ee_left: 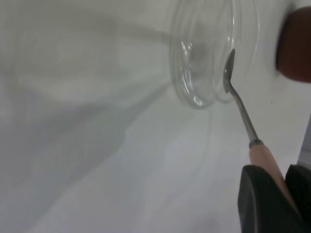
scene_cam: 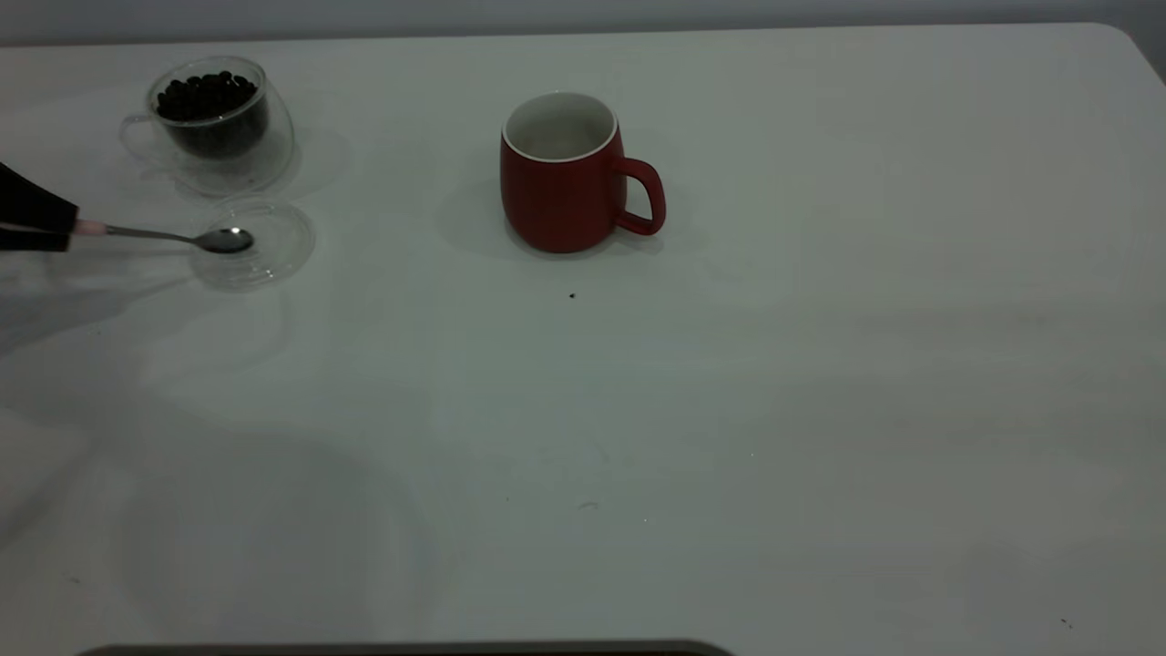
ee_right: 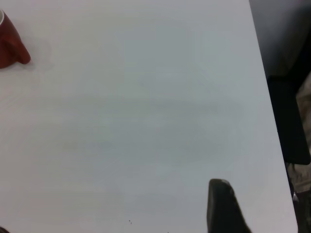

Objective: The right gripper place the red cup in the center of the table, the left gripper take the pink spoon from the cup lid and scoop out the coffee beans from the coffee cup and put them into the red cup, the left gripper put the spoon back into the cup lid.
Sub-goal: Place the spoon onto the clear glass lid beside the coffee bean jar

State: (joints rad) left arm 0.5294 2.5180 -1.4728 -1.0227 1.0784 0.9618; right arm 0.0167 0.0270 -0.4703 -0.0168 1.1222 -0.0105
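Observation:
Next, my left gripper releases the pink spoon across the clear cup lid's rim (scene_cam: 195,241) (ee_left: 209,102), with the spoon's bowl toward the red cup.
The red cup (scene_cam: 560,196) stands upright mid-table, handle to the right, its white inside showing no beans. The coffee cup (scene_cam: 219,137) with coffee beans (scene_cam: 205,94) stands at the back left. The clear cup lid (scene_cam: 264,260) lies in front of it. My left gripper (scene_cam: 71,226), at the left edge, is shut on the pink spoon's (scene_cam: 164,236) handle. The spoon's silver bowl sits over the lid, and I cannot tell if it touches. The left wrist view shows the gripper (ee_left: 281,187), spoon (ee_left: 241,111) and lid (ee_left: 204,58). My right gripper (ee_right: 221,206) is out of the exterior view.
The white table (scene_cam: 729,410) stretches wide to the right and front of the red cup. A tiny dark speck (scene_cam: 572,295) lies just in front of the cup. The right wrist view shows the red cup (ee_right: 9,46) far off and the table's edge (ee_right: 265,97).

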